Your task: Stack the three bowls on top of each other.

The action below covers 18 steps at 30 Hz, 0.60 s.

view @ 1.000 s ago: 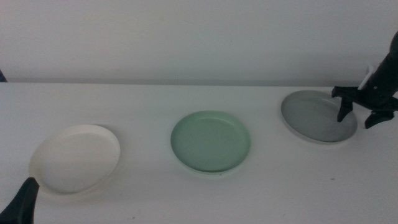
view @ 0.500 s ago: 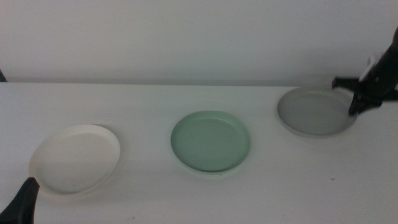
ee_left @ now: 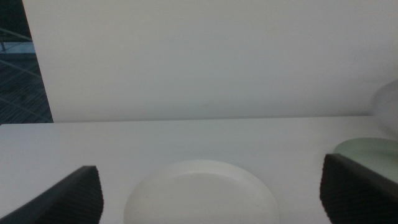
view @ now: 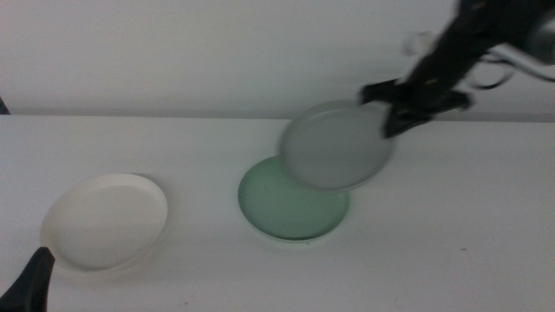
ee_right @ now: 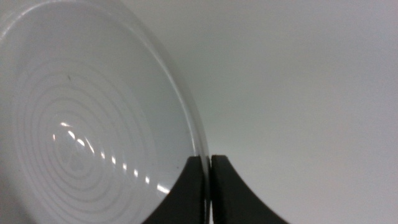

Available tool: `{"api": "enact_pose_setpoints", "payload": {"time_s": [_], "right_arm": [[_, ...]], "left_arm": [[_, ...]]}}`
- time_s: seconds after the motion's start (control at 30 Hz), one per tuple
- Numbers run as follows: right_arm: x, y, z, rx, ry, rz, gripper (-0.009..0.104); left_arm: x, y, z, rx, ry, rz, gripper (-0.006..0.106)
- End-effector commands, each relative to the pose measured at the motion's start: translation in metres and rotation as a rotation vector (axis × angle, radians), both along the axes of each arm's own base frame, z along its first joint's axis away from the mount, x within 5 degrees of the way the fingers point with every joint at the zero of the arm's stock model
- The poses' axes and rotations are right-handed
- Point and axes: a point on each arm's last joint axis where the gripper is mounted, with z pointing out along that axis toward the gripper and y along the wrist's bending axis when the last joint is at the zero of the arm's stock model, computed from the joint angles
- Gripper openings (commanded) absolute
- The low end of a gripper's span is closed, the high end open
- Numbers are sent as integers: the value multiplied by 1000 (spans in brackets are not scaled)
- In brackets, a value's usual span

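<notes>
Next, I release the grey bowl from my right gripper inside the pale green bowl (view: pixel 295 194), so it is nested down within that bowl's rim.
My right gripper (view: pixel 397 111) is shut on the right rim of the grey bowl (view: pixel 334 146) and holds it in the air, tilted, above the far right part of the pale green bowl (view: pixel 282 208). Close up in the right wrist view, the grey bowl (ee_right: pixel 81 124) has its rim pinched between the closed jaws of that gripper (ee_right: pixel 206 163). The cream-white bowl (view: pixel 106 218) rests on the table at the left. My left gripper (ee_left: pixel 211 186) waits open at the near left, just in front of the cream-white bowl (ee_left: pixel 200 193); one jaw tip (view: pixel 30 279) shows in the middle view.
A white table (view: pixel 451 225) carries the bowls, and a plain white wall rises behind it. The green bowl's edge (ee_left: pixel 367 149) shows in the left wrist view.
The right gripper has lifted the grey bowl off the table at the far right and carried it left, over the green bowl. The left arm has not moved.
</notes>
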Motion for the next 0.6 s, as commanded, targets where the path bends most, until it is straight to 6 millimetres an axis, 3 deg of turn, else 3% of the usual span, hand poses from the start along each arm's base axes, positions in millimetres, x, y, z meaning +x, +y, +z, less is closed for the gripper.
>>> {"api": "enact_pose_setpoints", "payload": {"time_s": [0.0, 0.1, 0.2, 0.4, 0.57], "right_arm": [[0, 24, -10, 9, -20, 39, -2], [0, 47, -24, 25, -39, 55, -2], [0, 58, -36, 28, -20, 55, -2], [1, 63, -53, 42, 18, 59, -2], [1, 66, -56, 58, 29, 66, -2]], "left_arm": [[-1, 0, -10, -10, -16, 0, 94], [-1, 0, -10, -10, -16, 0, 94], [-1, 0, -10, -10, -16, 0, 94], [-1, 0, -10, -10, -16, 0, 94], [-1, 0, -10, -10, -16, 0, 94]]}}
